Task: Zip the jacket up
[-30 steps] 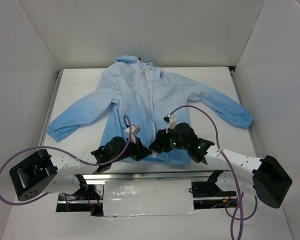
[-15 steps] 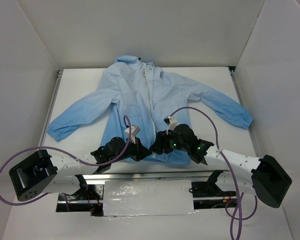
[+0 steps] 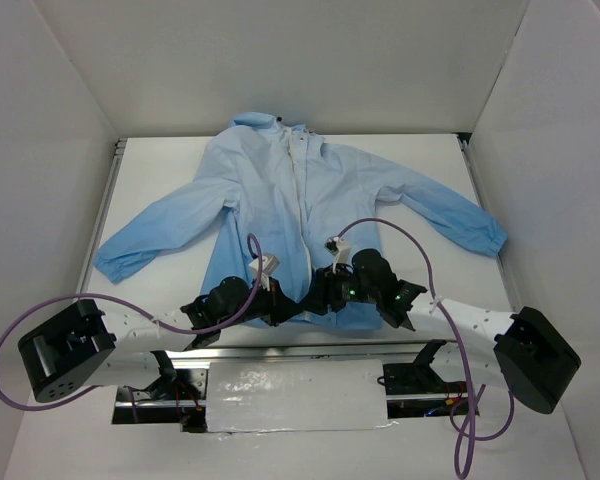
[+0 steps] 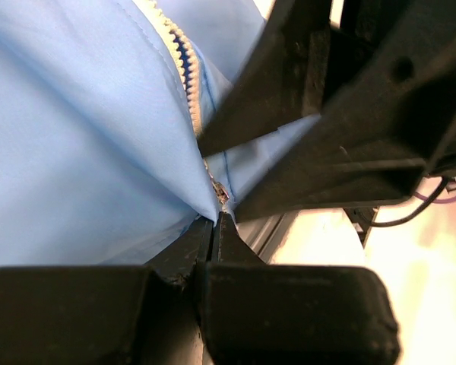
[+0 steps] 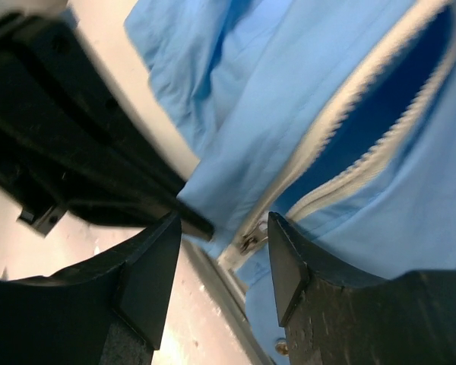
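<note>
The left gripper pinches the hem fabric beside the zipper, so it should open and take the zipper's foot (image 5: 230,257) below the slider before the right gripper pulls.
The light-blue jacket (image 3: 270,200) lies flat, collar at the far end, with its whitish zipper strip (image 3: 302,190) down the middle. My left gripper (image 3: 294,313) is at the near hem, shut on the jacket fabric (image 4: 99,137) at the foot of the zipper teeth (image 4: 187,72); its tips (image 4: 215,222) pinch the hem. My right gripper (image 3: 317,298) is right beside it and open. In the right wrist view its fingers (image 5: 150,268) straddle the small metal zipper slider (image 5: 248,242) without touching it. Above the slider the two zipper halves (image 5: 342,114) are parted.
The table's near metal edge (image 5: 220,289) runs just under the hem. The right gripper's black fingers (image 4: 327,122) crowd close over the left gripper's tips. White walls enclose the table on three sides (image 3: 280,60). Sleeves spread left (image 3: 140,240) and right (image 3: 450,215).
My right gripper has moved down and towards the near hem, closing in beside the left gripper. The left gripper has held its place on the hem.
</note>
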{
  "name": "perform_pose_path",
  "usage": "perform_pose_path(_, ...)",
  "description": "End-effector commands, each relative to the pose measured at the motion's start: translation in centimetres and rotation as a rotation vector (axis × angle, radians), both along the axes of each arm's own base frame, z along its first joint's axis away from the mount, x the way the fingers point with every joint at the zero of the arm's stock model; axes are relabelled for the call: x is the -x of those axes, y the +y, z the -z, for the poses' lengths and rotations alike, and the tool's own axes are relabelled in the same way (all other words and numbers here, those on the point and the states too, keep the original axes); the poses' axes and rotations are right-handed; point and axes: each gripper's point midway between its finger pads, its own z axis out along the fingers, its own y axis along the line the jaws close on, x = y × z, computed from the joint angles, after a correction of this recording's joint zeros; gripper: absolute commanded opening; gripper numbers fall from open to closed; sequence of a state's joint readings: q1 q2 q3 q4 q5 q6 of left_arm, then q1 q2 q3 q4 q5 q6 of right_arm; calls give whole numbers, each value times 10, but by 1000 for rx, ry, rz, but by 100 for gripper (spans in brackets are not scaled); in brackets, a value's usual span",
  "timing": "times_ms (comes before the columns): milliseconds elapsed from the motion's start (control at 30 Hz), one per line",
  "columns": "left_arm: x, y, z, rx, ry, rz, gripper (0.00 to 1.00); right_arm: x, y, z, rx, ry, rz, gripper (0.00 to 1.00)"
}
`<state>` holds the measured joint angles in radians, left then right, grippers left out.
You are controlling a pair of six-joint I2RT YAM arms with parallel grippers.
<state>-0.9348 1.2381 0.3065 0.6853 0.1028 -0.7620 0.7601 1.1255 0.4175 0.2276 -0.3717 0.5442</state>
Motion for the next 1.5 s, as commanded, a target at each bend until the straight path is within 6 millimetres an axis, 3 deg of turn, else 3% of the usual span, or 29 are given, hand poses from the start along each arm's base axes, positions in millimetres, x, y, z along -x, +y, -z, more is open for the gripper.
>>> perform_pose_path(0,-6,-9,-37,117,-89,0,0,19,8,-8,-63,-10,-136,57)
perform_pose_path(200,-10,-9,-30,81,-61,-21,0,18,3,-6,-74,7,-107,58)
perform_pose_path(300,-10,-12,-26,51,-40,-10,30,12,0,-18,-100,-27,-65,59)
perform_pose_path(333,-9,-13,-22,46,-31,-2,54,11,-1,-20,-94,-29,-54,59)
perform_pose_path(367,-7,-14,-21,48,-21,4,64,10,-2,-21,-90,-30,-43,59)
perform_pose_path(400,-7,-13,-17,38,-9,1,71,3,-4,-23,-81,-42,-6,59)
perform_pose_path(500,-5,-10,-10,21,18,-8,72,-3,-9,-24,-68,-42,44,59)
perform_pose_path(700,0,-8,-1,3,58,-1,70,-4,-10,-18,-58,-15,54,59)
perform_pose_path(833,3,-8,16,-40,99,6,66,-3,-13,-21,-70,-26,66,58)
perform_pose_path(1000,6,-11,22,-45,121,31,65,-2,-12,-26,-68,-33,50,58)
perform_pose_path(1067,6,-13,22,-40,121,36,52,1,-12,-24,-61,-25,35,58)
perform_pose_path(1133,5,-14,24,-45,123,35,30,2,-12,-23,-59,-24,28,58)
perform_pose_path(1200,5,-15,24,-43,121,37,28,8,-13,-22,-60,-23,1,58)
perform_pose_path(1300,3,-17,24,-37,109,40,4,21,-11,-23,-74,-23,-75,58)
perform_pose_path(1467,0,-26,15,7,89,57,0,22,-12,-9,-49,-8,-78,58)
